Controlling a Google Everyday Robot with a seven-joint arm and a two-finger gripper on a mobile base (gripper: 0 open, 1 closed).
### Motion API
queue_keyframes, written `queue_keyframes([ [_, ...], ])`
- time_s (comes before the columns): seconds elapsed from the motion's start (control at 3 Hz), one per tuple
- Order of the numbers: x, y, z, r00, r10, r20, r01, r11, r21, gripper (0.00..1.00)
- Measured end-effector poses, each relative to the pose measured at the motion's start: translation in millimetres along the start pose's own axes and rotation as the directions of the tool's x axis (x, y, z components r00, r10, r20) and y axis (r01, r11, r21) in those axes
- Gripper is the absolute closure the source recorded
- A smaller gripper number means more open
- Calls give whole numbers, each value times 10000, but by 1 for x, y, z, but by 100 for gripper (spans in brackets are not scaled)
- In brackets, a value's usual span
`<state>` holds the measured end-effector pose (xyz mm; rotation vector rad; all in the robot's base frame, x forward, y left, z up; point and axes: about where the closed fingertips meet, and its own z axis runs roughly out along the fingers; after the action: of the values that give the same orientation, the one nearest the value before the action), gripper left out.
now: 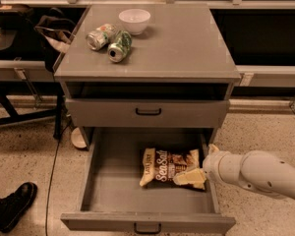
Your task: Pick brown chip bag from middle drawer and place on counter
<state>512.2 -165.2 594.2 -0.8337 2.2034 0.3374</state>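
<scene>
The robot's gripper needs to next move in from the bag's end and close on the middle of the brown chip bag (pixel 172 165).
The brown chip bag (pixel 168 167) lies flat in the pulled-out middle drawer (pixel 113 181), right of its centre, with the white "Sea Salt" lettering facing up. My gripper (pixel 195 174) reaches in from the right over the drawer's right wall and sits on the bag's right end, low in the tray. The white arm (pixel 258 173) stretches off to the right. The grey counter (pixel 182 48) is the cabinet's top slab, above and behind the drawer.
Two green-and-silver soda cans (pixel 110 41) lie on the counter's back left beside a white bowl (pixel 134 19). A closed drawer with a black handle (pixel 148 111) sits above the open one. A black shoe (pixel 12 205) is on the speckled floor at left.
</scene>
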Motion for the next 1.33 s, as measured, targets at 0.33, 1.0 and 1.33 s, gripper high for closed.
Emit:
queue_keyframes([
  [0.33, 10, 3, 32, 9995, -20, -313, 20, 10000, -17, 0],
  [1.0, 25, 17, 112, 9840, -596, -1680, 533, 9977, -420, 0],
  [1.33, 26, 16, 111, 9843, -568, -1671, 507, 9979, -405, 0],
])
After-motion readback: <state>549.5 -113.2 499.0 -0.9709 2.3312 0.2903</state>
